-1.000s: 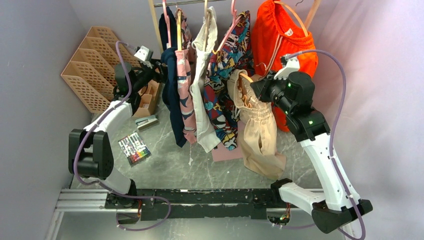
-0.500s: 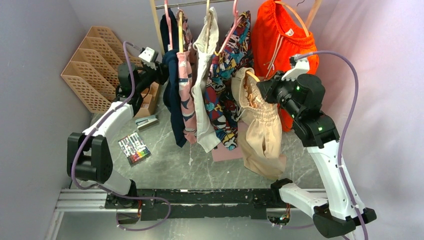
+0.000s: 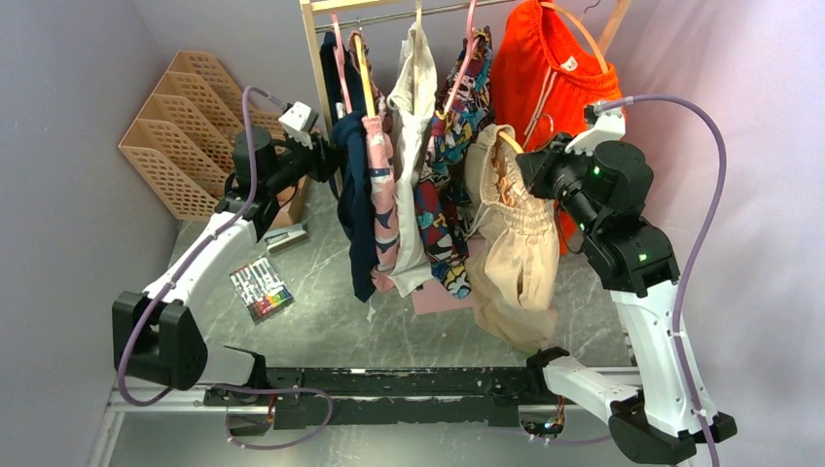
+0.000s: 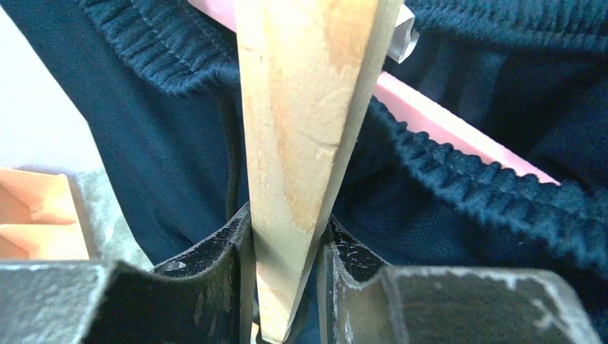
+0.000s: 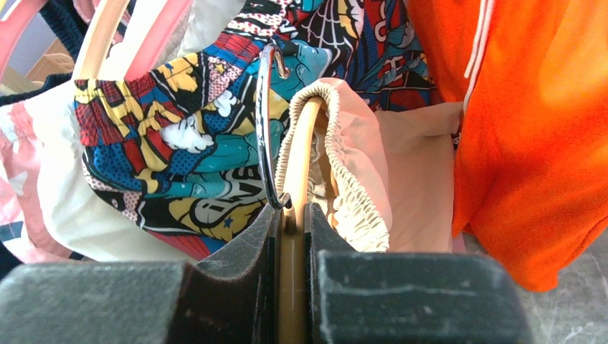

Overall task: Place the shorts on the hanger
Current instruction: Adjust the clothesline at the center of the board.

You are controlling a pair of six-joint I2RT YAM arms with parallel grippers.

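Note:
The rack's wooden post, now next to navy shorts on a pink hanger, will stand on the table (image 3: 329, 257) between the marker pack and navy shorts once the robot's left gripper releases it.
The beige shorts (image 3: 516, 263) hang by their gathered waistband (image 5: 351, 193) from the pale tan hanger (image 5: 301, 143), whose metal hook (image 5: 262, 122) points up and free of the rail. My right gripper (image 5: 290, 215) is shut on the hanger's neck just below the hook, and it holds hanger and shorts in the air in front of the rack (image 3: 530, 165). My left gripper (image 4: 287, 236) is shut on the rack's wooden post (image 4: 308, 107), next to navy shorts on a pink hanger (image 4: 459, 129). From above, the left gripper (image 3: 326, 156) sits at the rack's left upright (image 3: 313, 49).
On the rail hang navy, pink-patterned, white (image 3: 413, 156) and comic-print (image 3: 448, 185) garments, and the bright orange shorts (image 3: 545, 88). A plastic lattice organiser (image 3: 175, 126) stands at the back left. A marker pack (image 3: 261, 289) and a pink sheet (image 3: 438, 297) lie on the table.
My left gripper has closed on the rack post, and the rack with its clothes has shifted right. The right arm has risen and moved right with the hanger and shorts.

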